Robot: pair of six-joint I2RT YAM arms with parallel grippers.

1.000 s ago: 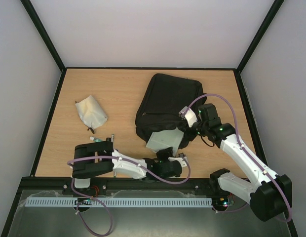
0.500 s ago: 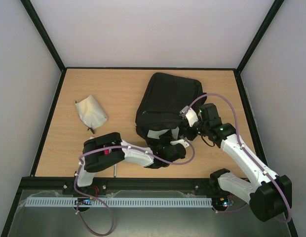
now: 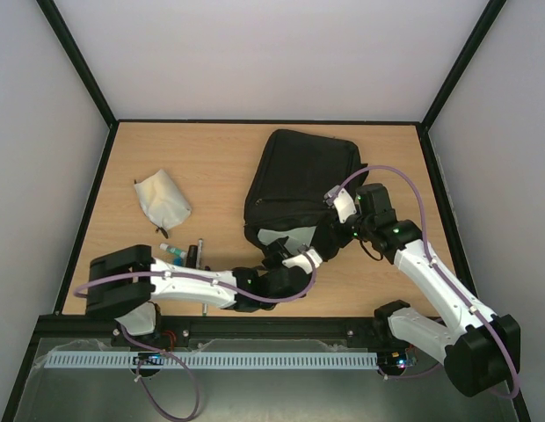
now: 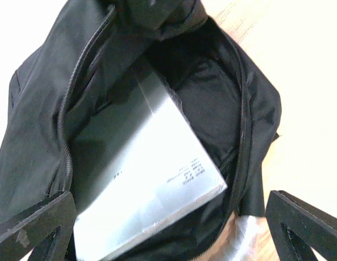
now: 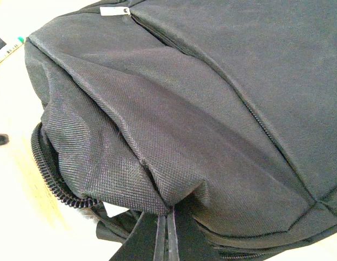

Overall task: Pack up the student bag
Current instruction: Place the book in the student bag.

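The robot's left gripper will next close outside the opening of the student bag, and then go to the white book's near edge (image 3: 294, 251) (image 4: 160, 225) inside it with its fingers shut.
The student bag (image 3: 299, 171) is a large black backpack lying flat mid-table, its zipped mouth facing the arms. A white book (image 3: 274, 238) sticks partly out of that mouth. In the left wrist view the book (image 4: 152, 174) rests slanted inside the open bag (image 4: 43, 136). My left gripper (image 4: 169, 212) stands wide open in front of it, its fingers apart from the book on both sides. From above, the left gripper (image 3: 283, 257) sits at the bag's near edge. My right gripper (image 5: 168, 228) is shut on a pinch of bag fabric (image 5: 212, 109) beside the zip; from above, this gripper (image 3: 332, 230) is at the mouth's right side.
A cream pouch (image 3: 163, 199) lies at the left of the table. A few pens (image 3: 180, 252) lie near the left arm's forearm, and one marker (image 5: 8, 49) shows at the right wrist view's left edge. Black-framed walls enclose the wooden table (image 3: 211, 158).
My left gripper has opened and let go of the white book, which now sits deeper in the bag. The left arm's elbow swung out to the left. The right gripper kept its pinch.
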